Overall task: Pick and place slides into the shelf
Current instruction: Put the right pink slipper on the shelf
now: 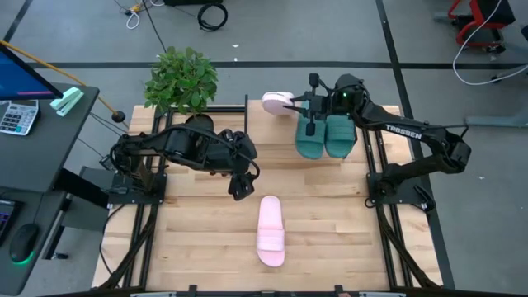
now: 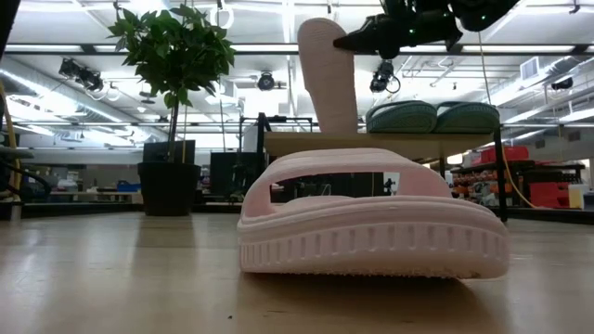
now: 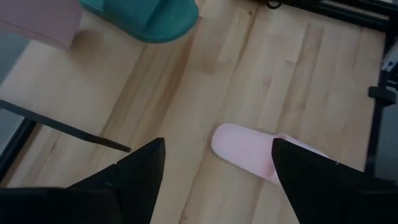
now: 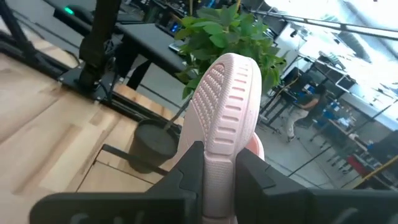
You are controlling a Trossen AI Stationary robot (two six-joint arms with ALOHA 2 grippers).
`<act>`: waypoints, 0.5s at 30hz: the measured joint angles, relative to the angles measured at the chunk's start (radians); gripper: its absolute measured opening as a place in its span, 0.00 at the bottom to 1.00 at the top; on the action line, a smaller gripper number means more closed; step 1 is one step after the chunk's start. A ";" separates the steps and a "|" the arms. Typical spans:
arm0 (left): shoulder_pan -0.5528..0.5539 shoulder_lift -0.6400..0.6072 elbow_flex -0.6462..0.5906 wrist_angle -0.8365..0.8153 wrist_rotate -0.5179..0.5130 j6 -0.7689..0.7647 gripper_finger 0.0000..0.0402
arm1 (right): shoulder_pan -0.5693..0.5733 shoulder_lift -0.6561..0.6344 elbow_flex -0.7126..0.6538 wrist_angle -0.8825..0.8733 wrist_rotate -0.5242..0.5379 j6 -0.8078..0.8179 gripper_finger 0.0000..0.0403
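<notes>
My right gripper will let go of the pink slide on the shelf's plank (image 1: 278,126) next to the teal slides, toward the potted plant.
One pale pink slide (image 1: 271,231) lies sole down on the table's near middle and fills the low view's foreground (image 2: 371,218). My left gripper (image 1: 241,186) hovers open just beyond its far end, and in the left wrist view that slide (image 3: 255,152) shows between the spread fingers (image 3: 214,165). Two teal slides (image 1: 326,136) sit side by side on the shelf's plank top (image 2: 371,141). My right gripper (image 1: 299,103) is shut on the second pink slide (image 1: 279,103), which it holds upright at the shelf's left end beside the teal pair. My right gripper pinches the pink slide between its two fingers (image 4: 193,165), one on the underside of the sole and one on the footbed (image 4: 208,155). Its ribbed side edge (image 4: 227,99) faces the wrist camera. The fingers come level from the table's right (image 2: 371,42). The slide stands on end (image 2: 329,79); whether its lower end touches the plank I cannot tell.
A potted plant (image 1: 181,78) stands at the table's far left corner, close to the shelf's left end. Black frame rails (image 1: 375,165) run along the table's sides. Bare wood lies around the near pink slide. A desk with a keyboard (image 1: 16,115) stands off the left side.
</notes>
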 joint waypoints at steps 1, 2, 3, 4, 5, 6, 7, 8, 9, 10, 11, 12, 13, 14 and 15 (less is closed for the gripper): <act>0.000 0.000 0.000 0.000 -0.010 0.000 0.74 | 0.000 0.000 0.000 -0.006 0.000 -0.015 0.14; 0.000 0.000 0.000 0.000 -0.019 0.000 0.74 | 0.000 0.000 0.000 -0.007 0.000 -0.020 0.14; 0.000 0.000 0.000 0.000 -0.025 0.000 0.74 | -0.001 0.000 0.000 -0.006 -0.001 -0.022 0.14; 0.001 0.000 0.000 0.000 -0.028 0.001 0.74 | -0.004 0.000 0.000 -0.003 -0.001 -0.027 0.14; 0.004 0.000 0.000 0.000 -0.028 0.006 0.74 | -0.004 0.000 0.000 -0.001 0.000 -0.035 0.14; 0.006 0.000 0.000 0.001 -0.028 0.011 0.74 | -0.005 0.000 0.000 0.001 0.001 -0.048 0.14; 0.007 0.000 0.000 0.001 -0.028 0.018 0.74 | -0.005 0.000 0.000 0.004 0.005 -0.060 0.14; 0.009 0.000 0.000 0.002 -0.028 0.023 0.74 | -0.005 0.000 0.000 0.006 0.009 -0.070 0.14; 0.012 0.000 0.000 0.004 -0.028 0.026 0.74 | -0.006 0.000 0.000 0.006 0.010 -0.074 0.14; 0.013 0.000 0.000 0.005 -0.028 0.026 0.74 | -0.009 0.000 0.000 0.008 0.009 -0.074 0.14; 0.013 0.000 0.000 0.005 -0.029 0.026 0.74 | -0.012 0.000 0.000 0.009 0.010 -0.074 0.14; 0.013 0.000 0.000 0.005 -0.030 0.026 0.74 | -0.014 0.000 0.000 0.010 0.011 -0.075 0.14; 0.013 0.000 0.000 0.006 -0.035 0.027 0.74 | -0.018 0.000 0.000 0.009 0.016 -0.079 0.14; 0.013 0.000 0.000 0.006 -0.039 0.026 0.74 | -0.021 0.000 -0.001 0.007 0.025 -0.094 0.14; 0.012 0.000 0.000 0.006 -0.042 0.026 0.74 | -0.025 0.002 -0.002 0.010 0.030 -0.108 0.14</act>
